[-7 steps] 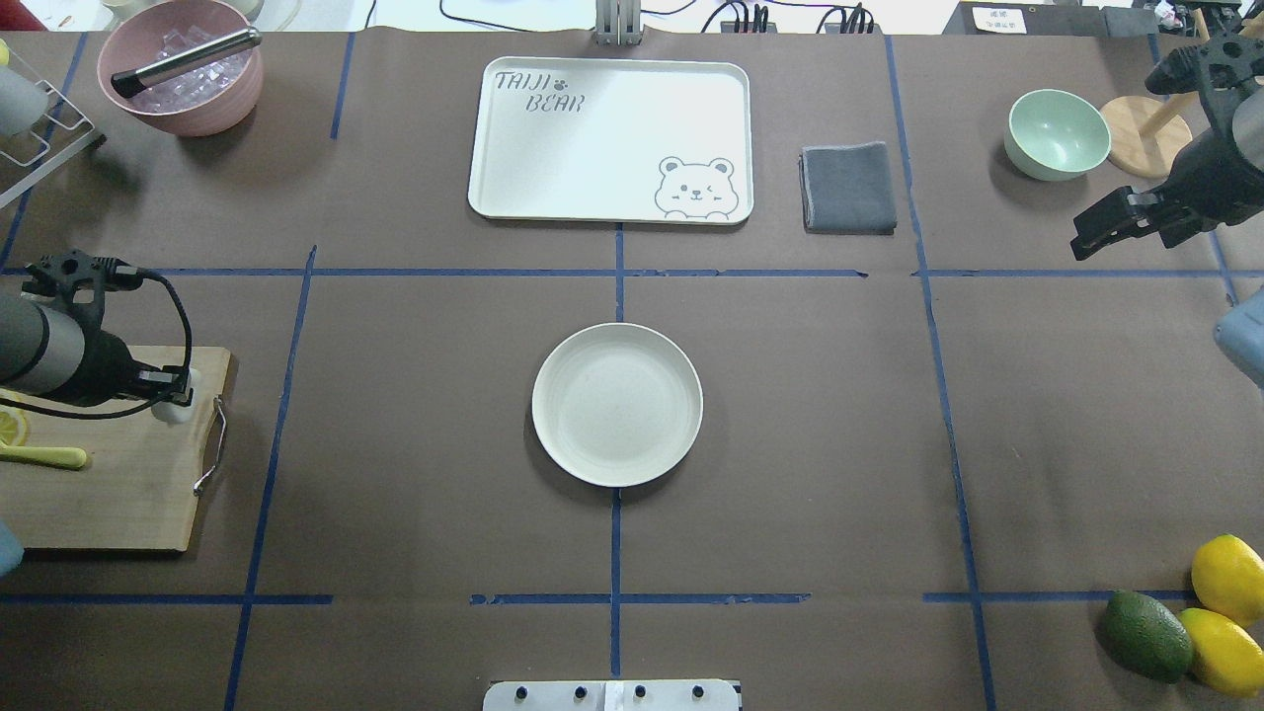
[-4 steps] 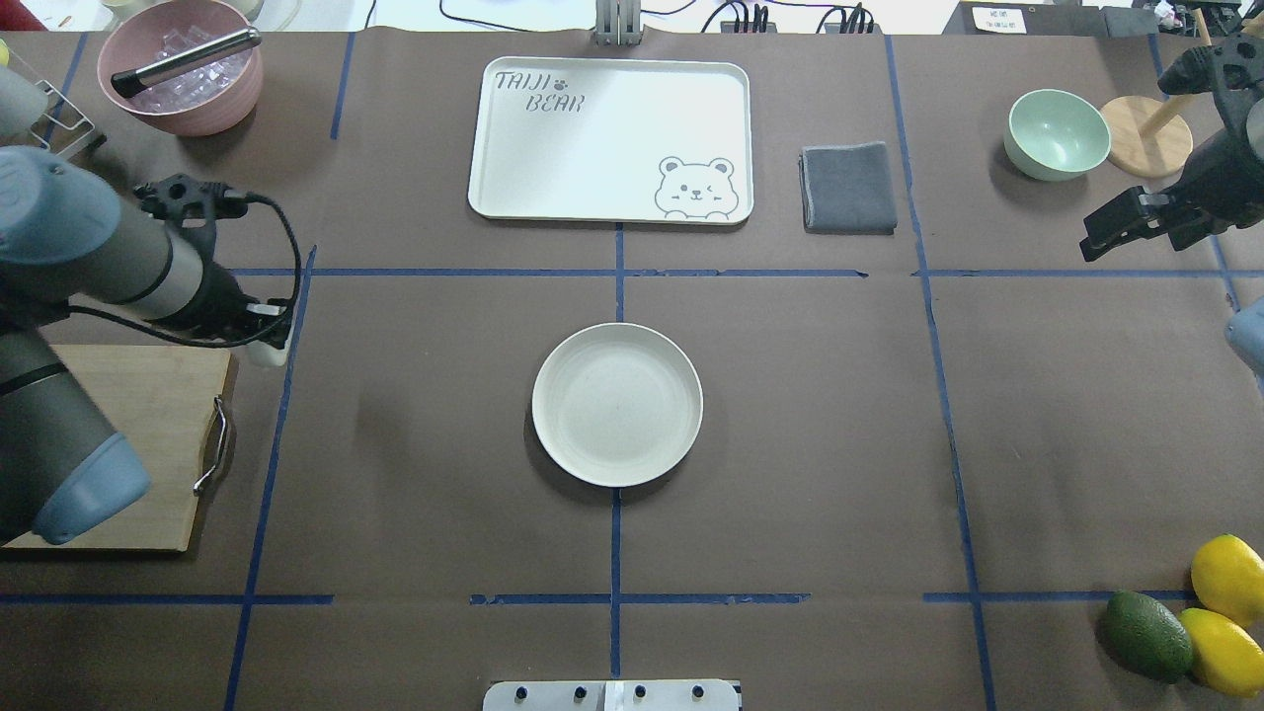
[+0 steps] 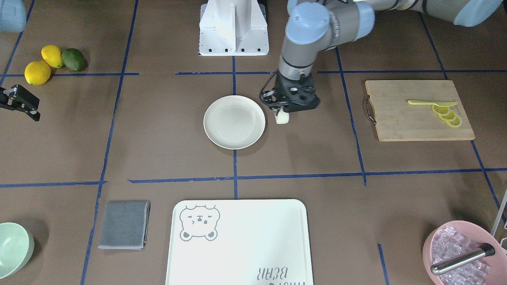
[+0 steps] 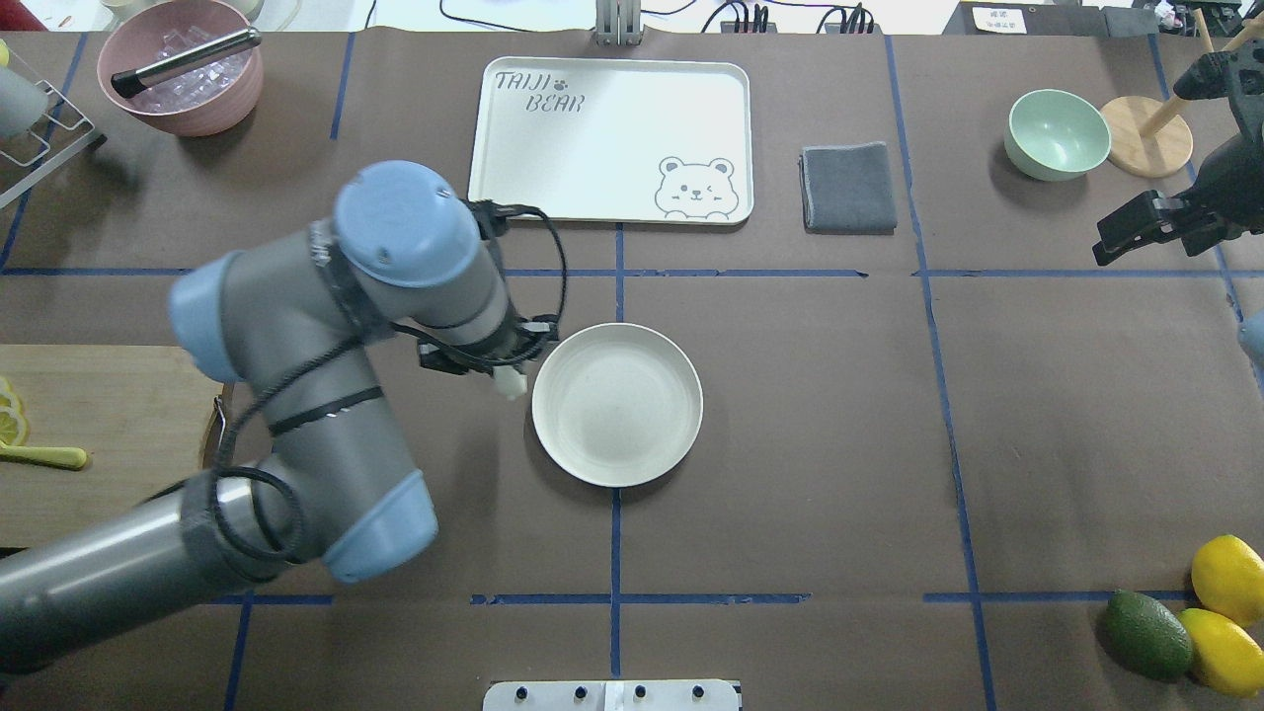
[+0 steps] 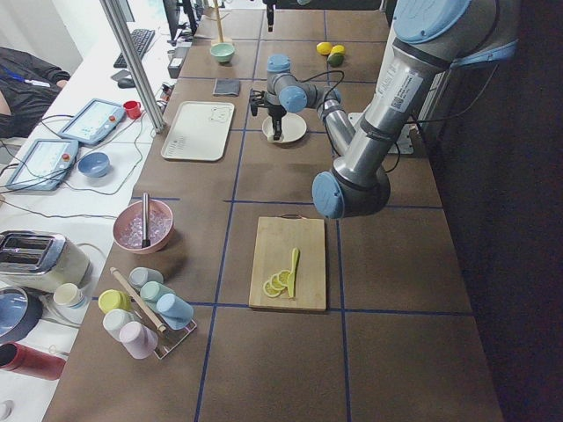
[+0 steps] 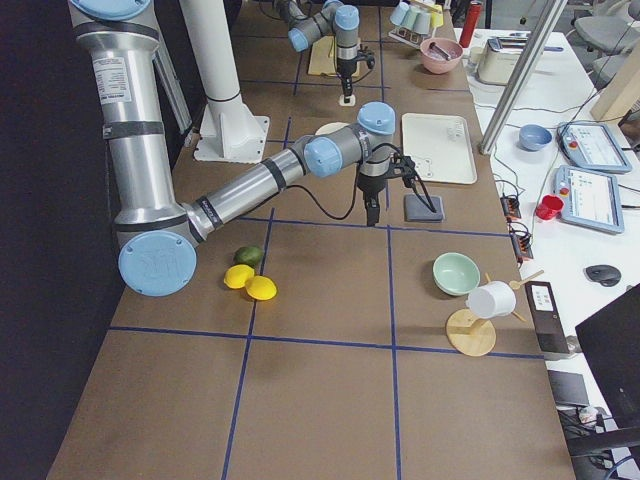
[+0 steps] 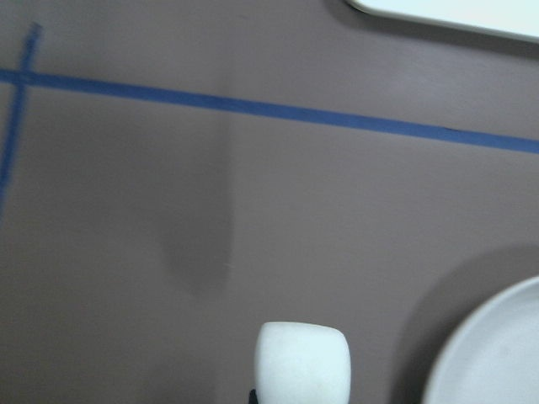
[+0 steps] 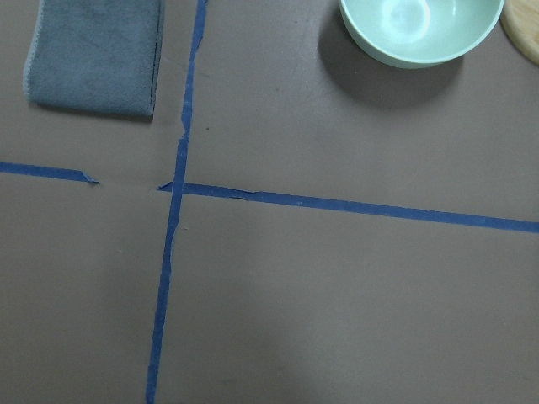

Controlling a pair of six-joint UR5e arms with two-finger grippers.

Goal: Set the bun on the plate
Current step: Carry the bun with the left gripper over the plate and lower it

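Observation:
The robot will set the bun down in the middle of the round cream plate (image 3: 235,120) with its left gripper.
The bun (image 4: 512,385) is a small white cylinder held in my left gripper (image 4: 501,373), which is shut on it. It hangs just off the left rim of the round cream plate (image 4: 617,405), over the brown table. The front view shows the bun (image 3: 281,117) under the left gripper (image 3: 282,112), right beside the plate (image 3: 234,122). In the left wrist view the bun (image 7: 301,360) sits at the bottom edge with the plate (image 7: 497,353) rim at lower right. My right gripper (image 4: 1106,247) hovers at the far right edge with nothing in it; I cannot tell how its jaws stand.
A white bear-print tray (image 4: 610,138) lies behind the plate, with a grey cloth (image 4: 848,188) and a mint bowl (image 4: 1057,133) to its right. A cutting board (image 3: 420,111) with lemon slices is at the left, a pink bowl (image 4: 181,67) at back left, and lemons and an avocado (image 4: 1145,634) at front right.
My left arm has carried the bun from the cutting board rightward across the table to the plate's left rim. The right gripper has drifted slightly to the right.

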